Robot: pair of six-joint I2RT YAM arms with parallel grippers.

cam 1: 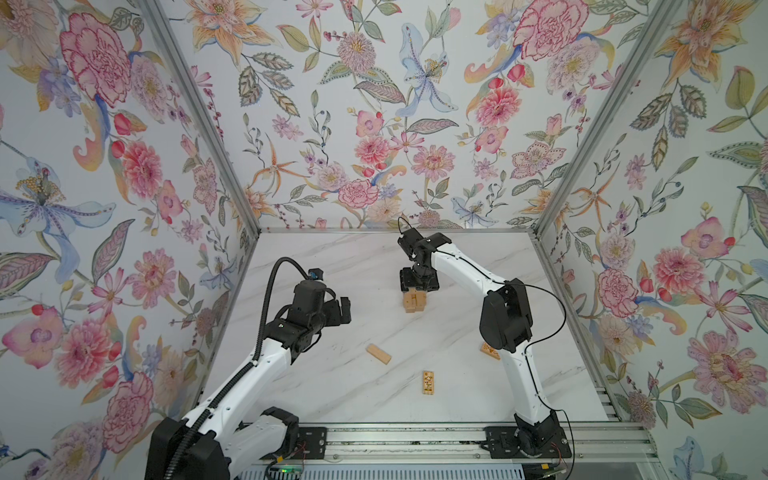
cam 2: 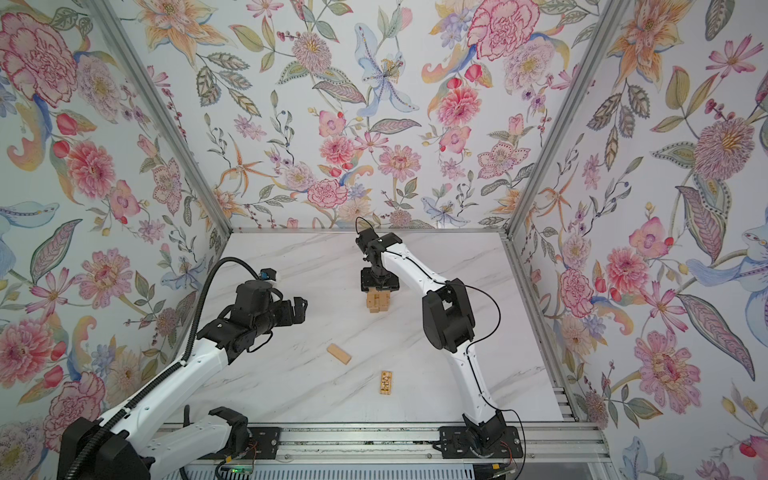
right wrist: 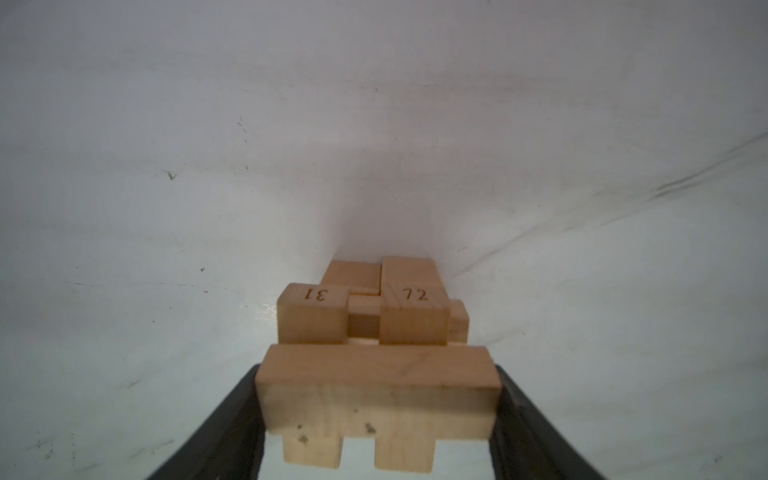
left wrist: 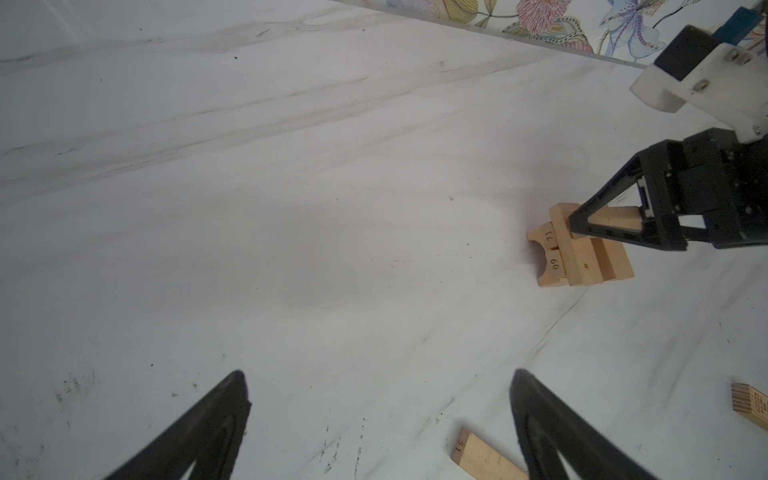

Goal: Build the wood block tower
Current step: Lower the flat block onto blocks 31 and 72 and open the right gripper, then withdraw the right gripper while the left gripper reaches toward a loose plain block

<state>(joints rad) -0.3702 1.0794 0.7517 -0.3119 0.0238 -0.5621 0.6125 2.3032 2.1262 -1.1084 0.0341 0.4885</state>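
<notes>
The plain loose block is in front of the tower, and my left gripper will go to it next and close on the ends of that block (cam 1: 369, 348) (left wrist: 460, 446).
The tower (cam 1: 414, 303) (cam 2: 377, 303) of light-tan wood blocks stands mid-table. My right gripper (cam 1: 415, 293) (cam 2: 379, 293) points down over it, shut on one wood block (right wrist: 378, 390) held by its ends. That block lies crosswise over the top pair, numbered 31 and 72. The left wrist view shows the tower (left wrist: 582, 262) with the right gripper (left wrist: 590, 220) on top. My left gripper (cam 1: 345, 309) (cam 2: 299, 309) (left wrist: 380, 374) hovers open and empty to the tower's left.
A plain loose block (cam 1: 378, 353) (cam 2: 338, 353) (left wrist: 486, 457) and an engraved darker block (cam 1: 429, 382) (cam 2: 386, 382) (left wrist: 750, 407) lie nearer the front. Another engraved block (cam 1: 489, 351) peeks from behind the right arm. Floral walls enclose the marble table (cam 1: 332, 257); a rail (cam 1: 415, 440) runs along the front.
</notes>
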